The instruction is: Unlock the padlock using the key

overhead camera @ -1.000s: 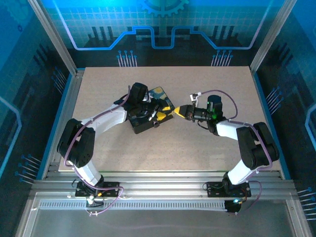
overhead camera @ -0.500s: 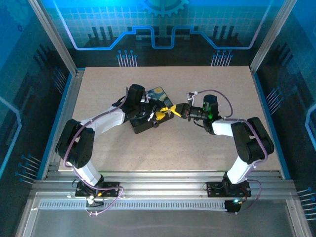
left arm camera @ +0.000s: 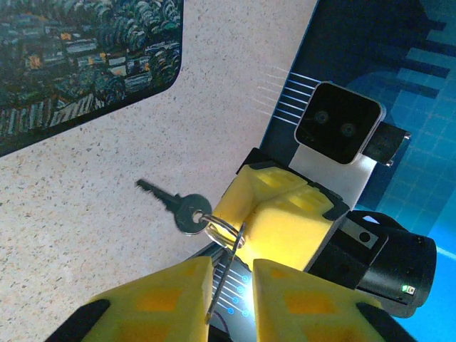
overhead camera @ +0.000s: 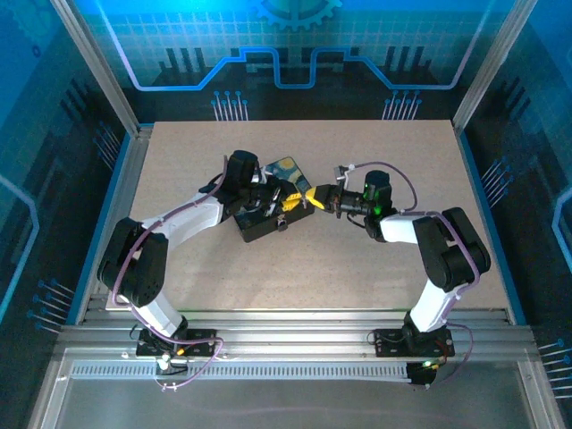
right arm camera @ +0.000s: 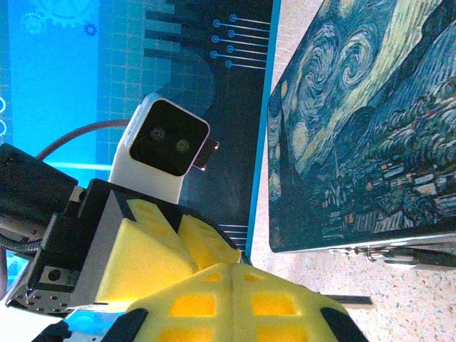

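The metal ring is all that my right gripper holds, so my left gripper should hold the flat key while my right gripper takes the dark key (left arm camera: pixel 190 214) by its head.
A dark key (left arm camera: pixel 178 208) hangs from a metal ring (left arm camera: pixel 222 231). My right gripper (left arm camera: pixel 242 214) is shut on that ring, and its yellow fingers press together in the right wrist view (right arm camera: pixel 235 274). A second flat key (left arm camera: pixel 224 278) hangs edge-on from the ring, down between the fingers of my left gripper (left arm camera: pixel 234 274). It lies against the left finger (left arm camera: pixel 160 296), and a gap remains on the other side. Seen from above, the left gripper (overhead camera: pixel 293 200) and the right gripper (overhead camera: pixel 313 198) meet tip to tip. The padlock is hidden.
A box with a swirling night-sky painting (overhead camera: pixel 288 168) lies flat. This black box (overhead camera: pixel 261 225) sits under the left gripper. The speckled table (overhead camera: pixel 357 268) spreads out on all sides within a metal frame (overhead camera: pixel 125 170).
The right gripper has moved left, bringing the key ring up to the left gripper. The left jaws have narrowed around the hanging key. The right jaws have stayed shut.
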You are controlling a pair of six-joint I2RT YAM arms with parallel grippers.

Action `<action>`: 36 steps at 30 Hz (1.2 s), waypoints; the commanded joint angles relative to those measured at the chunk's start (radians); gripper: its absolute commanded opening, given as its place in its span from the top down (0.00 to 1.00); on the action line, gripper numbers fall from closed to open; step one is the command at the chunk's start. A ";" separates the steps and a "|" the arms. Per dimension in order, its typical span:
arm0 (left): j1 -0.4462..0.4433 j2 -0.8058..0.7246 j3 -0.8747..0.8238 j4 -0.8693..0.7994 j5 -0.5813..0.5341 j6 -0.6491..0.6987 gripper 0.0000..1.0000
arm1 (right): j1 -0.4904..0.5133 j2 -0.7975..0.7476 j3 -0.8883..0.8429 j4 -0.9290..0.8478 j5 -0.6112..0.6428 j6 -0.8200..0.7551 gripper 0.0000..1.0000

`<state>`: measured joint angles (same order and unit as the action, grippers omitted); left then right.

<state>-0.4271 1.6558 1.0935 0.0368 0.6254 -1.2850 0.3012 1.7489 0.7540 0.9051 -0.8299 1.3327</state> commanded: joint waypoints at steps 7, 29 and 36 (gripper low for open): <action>0.018 -0.039 -0.024 0.039 0.036 0.012 0.91 | 0.021 0.001 0.028 0.027 -0.008 0.024 1.00; 0.051 0.018 0.059 -0.031 0.215 0.217 1.00 | -0.053 -0.023 0.046 -0.113 -0.134 -0.155 0.62; 0.051 0.024 0.061 -0.034 0.214 0.214 1.00 | -0.013 -0.005 0.079 -0.098 -0.144 -0.151 0.64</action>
<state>-0.3813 1.6699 1.1252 0.0246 0.8047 -1.0962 0.2665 1.7283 0.8036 0.7788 -0.9463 1.1950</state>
